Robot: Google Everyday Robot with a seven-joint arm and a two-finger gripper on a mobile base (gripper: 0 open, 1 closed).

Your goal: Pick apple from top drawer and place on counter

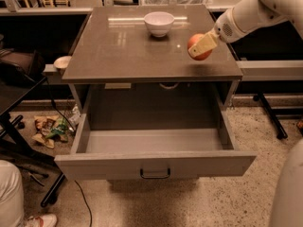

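Note:
I should let go of the apple with my gripper on the counter (193,51), between the white bowl and the front corner closest to my arm.
The red-orange apple (198,48) is held in my gripper (200,47) over the right part of the brown-grey counter (123,51). The gripper's pale fingers (203,44) are shut on the apple, and the white arm reaches in from the upper right. Whether the apple touches the slab I cannot tell. The top drawer (154,162) is pulled wide open below the counter; its grey inside shows nothing in it, and its dark bar handle (155,173) sits at the front middle.
A white bowl (159,22) stands at the back middle of the counter. A small round dish (62,62) sits on a ledge left of the cabinet. Litter (49,129) lies on the speckled floor at the left. A person's leg and shoe (19,200) show at the bottom left.

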